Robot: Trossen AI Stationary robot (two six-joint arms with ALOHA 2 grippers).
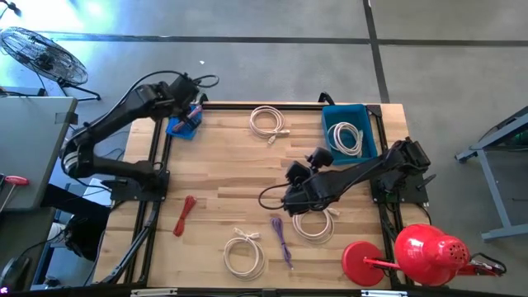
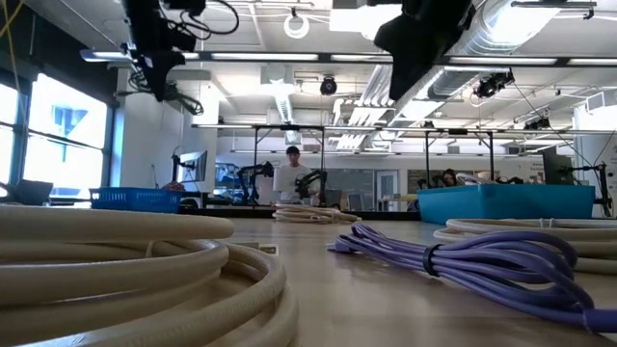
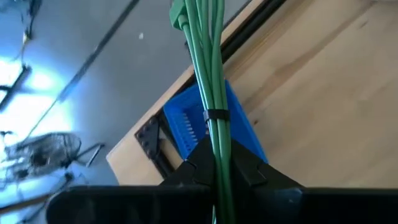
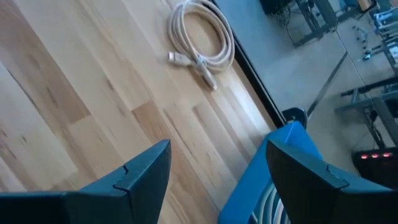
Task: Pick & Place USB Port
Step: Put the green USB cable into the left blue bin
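Note:
The small blue basket is at the table's far corner. Next, my left gripper lets go of the green cable bundle inside that basket (image 1: 190,123) (image 3: 217,127).
In the left wrist view my left gripper (image 3: 217,167) is shut on a green cable bundle (image 3: 208,74) bound by a black tie. It hovers over the small blue basket (image 3: 208,127) at the table's far left corner (image 1: 183,125), where something red also shows. My right gripper (image 4: 217,158) is open above bare wood near the table's middle (image 1: 290,188), touching nothing. A white coil (image 4: 200,38) and the blue bin (image 4: 264,180) lie beyond its fingers. A purple cable (image 1: 282,239) and a red cable (image 1: 185,214) lie flat on the table. My left gripper pinches the green cable bundle between its two fingers, just behind the black tie (image 3: 217,146). The strands run along the fingers and on past their tips. The bundle is lifted clear, its free end (image 3: 180,15) over the blue basket and the table's edge.
White coils (image 1: 313,224) lie at the far middle (image 1: 268,122), under the right arm, at the near edge (image 1: 245,254) and inside the blue bin (image 1: 346,136). A red lamp-like object (image 1: 425,252) stands at the near right corner. People show in the room behind (image 2: 292,173).

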